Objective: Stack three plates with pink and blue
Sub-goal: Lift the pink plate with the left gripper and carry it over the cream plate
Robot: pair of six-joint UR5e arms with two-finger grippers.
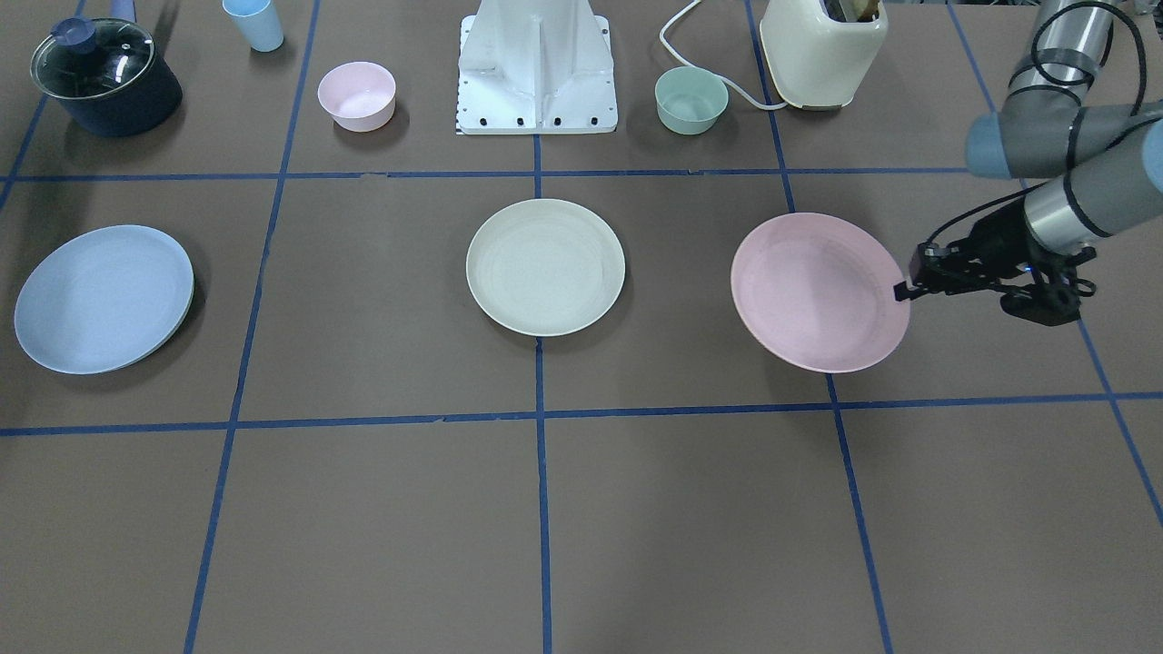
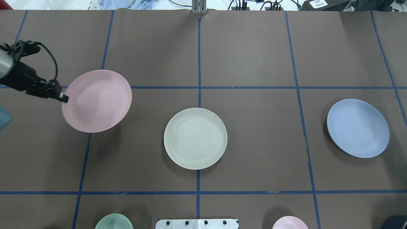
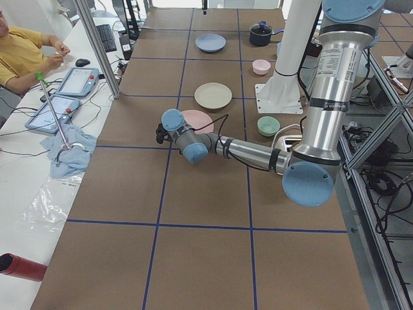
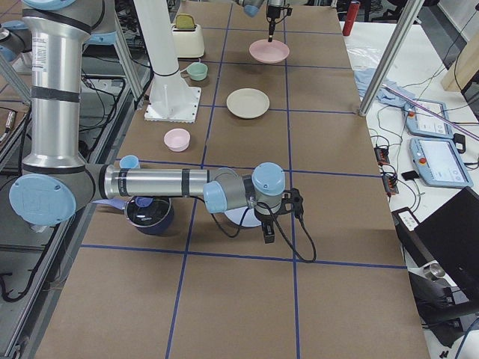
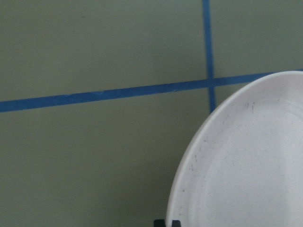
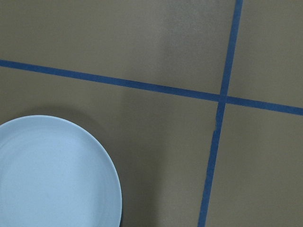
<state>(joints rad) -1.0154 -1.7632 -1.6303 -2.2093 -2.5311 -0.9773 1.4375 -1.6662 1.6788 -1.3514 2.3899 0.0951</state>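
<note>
The light blue plate is next, and my right gripper should close on its outer rim [image 1: 17, 316] [image 6: 121, 201], on the side farthest from the cream-white plate.
My left gripper [image 1: 904, 291] is shut on the rim of the pale pink plate [image 1: 813, 291] and holds it a little above the table, its shadow showing beneath; it also shows in the overhead view [image 2: 98, 100] and the left wrist view [image 5: 246, 161]. The cream-white plate [image 1: 545, 266] lies flat at the table's middle. The light blue plate [image 1: 104, 300] lies flat on the robot's right side and shows in the right wrist view [image 6: 52, 175]. My right gripper [image 4: 268, 235] hangs beside the blue plate; it shows in the exterior right view, with its tip at the top edge of the left view, but I cannot tell whether it is open or shut.
Near the robot base [image 1: 536, 73] stand a small pink bowl [image 1: 356, 95], a small green bowl [image 1: 690, 100], a light blue cup [image 1: 254, 23], a dark lidded pot [image 1: 104, 77] and a cream toaster [image 1: 822, 50] with its cord.
</note>
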